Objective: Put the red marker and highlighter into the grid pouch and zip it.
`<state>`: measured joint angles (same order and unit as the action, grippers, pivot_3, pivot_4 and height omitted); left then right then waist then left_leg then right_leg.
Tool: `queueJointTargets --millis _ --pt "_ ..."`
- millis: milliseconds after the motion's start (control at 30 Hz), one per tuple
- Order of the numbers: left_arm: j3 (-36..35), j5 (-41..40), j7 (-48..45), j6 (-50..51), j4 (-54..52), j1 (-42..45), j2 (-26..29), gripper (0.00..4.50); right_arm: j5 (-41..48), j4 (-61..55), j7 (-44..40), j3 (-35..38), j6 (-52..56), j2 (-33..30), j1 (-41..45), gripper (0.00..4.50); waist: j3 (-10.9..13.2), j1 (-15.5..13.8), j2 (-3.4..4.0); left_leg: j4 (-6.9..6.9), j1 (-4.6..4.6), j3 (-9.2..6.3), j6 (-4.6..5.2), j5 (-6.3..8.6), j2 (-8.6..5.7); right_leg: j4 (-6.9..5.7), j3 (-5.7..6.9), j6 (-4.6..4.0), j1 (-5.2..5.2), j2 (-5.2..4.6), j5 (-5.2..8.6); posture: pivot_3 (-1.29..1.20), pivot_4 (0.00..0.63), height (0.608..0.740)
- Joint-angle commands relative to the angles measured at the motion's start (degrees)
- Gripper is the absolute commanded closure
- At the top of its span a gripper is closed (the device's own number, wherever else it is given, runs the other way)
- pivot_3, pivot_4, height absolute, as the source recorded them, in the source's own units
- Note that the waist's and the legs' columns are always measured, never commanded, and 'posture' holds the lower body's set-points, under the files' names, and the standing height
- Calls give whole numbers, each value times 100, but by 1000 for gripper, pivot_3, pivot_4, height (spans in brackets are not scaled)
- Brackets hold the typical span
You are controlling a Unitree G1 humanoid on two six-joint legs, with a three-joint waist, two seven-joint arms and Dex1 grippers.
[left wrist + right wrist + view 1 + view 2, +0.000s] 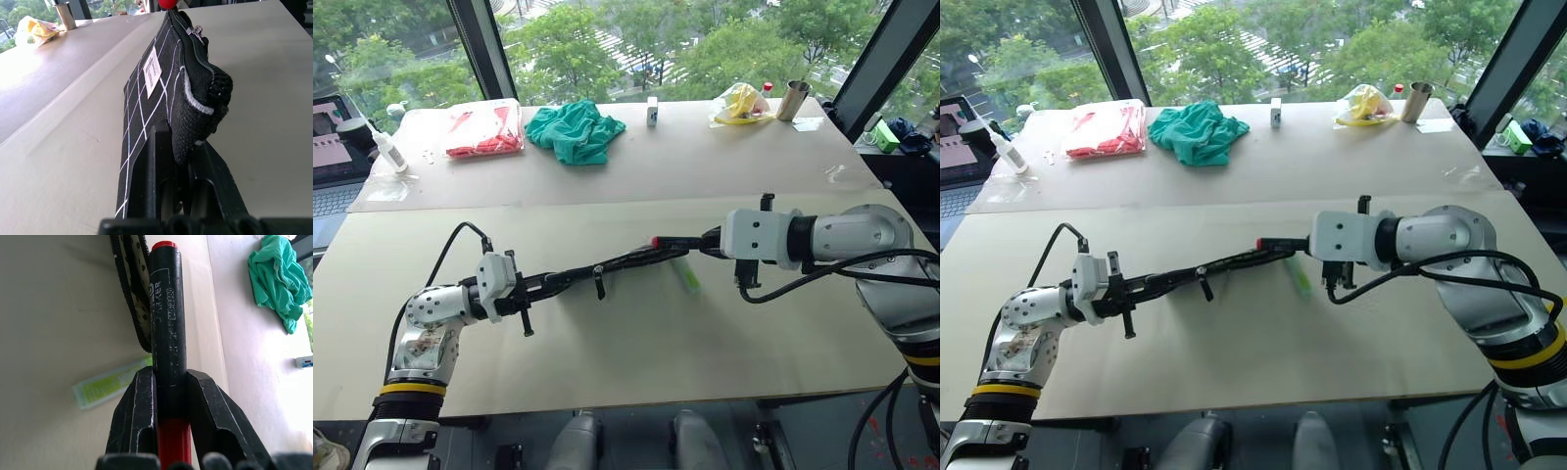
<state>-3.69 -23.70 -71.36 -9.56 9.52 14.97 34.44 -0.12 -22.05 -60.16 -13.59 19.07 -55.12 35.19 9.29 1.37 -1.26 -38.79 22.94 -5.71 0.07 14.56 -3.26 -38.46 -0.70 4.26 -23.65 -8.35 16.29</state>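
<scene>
Next, my right gripper releases the red marker inside the open far end of the grid pouch (646,257) (139,289) above the table. The marker's tip is now at that zippered end.
The grid pouch (607,266), black with white lines and a small white label, hangs level above the table. My left gripper (524,292) is shut on its near end, as the left wrist view shows (176,142). My right gripper (710,240) is shut on the red marker (167,318), a black barrel with red ends. The marker's tip (656,241) sits at the pouch's far, zippered end (195,34). The light green highlighter (686,275) lies on the table below the right gripper, apart from both grippers.
At the table's back are a teal cloth (576,132), a clear bag of red items (484,130), a white bottle (388,149), a small white box (652,111), a yellow bag (741,104) and a metal cup (792,99). A laptop (333,186) sits far left.
</scene>
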Motion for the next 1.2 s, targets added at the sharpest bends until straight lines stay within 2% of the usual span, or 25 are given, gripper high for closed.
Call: queueJointTargets --millis 33,300,767,1000,1200 --pt "-37 -50 3 8 -159 10 20 4500 116 -409 -187 288 -294 -121 -19 3995 0 -3 0 0 0 0 0 0 0 0 0 0 0 0 0 0 150 740" --pt "5 -26 17 28 -138 104 0 4500 12 -580 -270 274 -329 -108 15 3995 0 -20 0 0 0 0 0 0 0 0 0 0 0 0 0 0 150 740" --pt "35 -9 21 26 -145 127 -13 4500 -1447 315 -271 -560 -1198 80 409 3995 0 -15 0 0 -1 4 -2 -1 0 -1 -2 0 -2 0 0 0 150 740" --pt "110 39 -7 43 -90 236 -68 4500 -1884 670 -494 -1313 -1061 1180 1185 3995 0 64 0 2 1 3 -8 -4 1 -8 -2 0 -9 1 0 0 150 740" --pt "158 50 -27 47 -13 352 -108 4500 -2203 1240 -575 -1776 -1237 1853 1533 3995 0 77 0 -6 24 -3 -38 -23 -3 -19 -1 0 -34 0 0 0 150 740"
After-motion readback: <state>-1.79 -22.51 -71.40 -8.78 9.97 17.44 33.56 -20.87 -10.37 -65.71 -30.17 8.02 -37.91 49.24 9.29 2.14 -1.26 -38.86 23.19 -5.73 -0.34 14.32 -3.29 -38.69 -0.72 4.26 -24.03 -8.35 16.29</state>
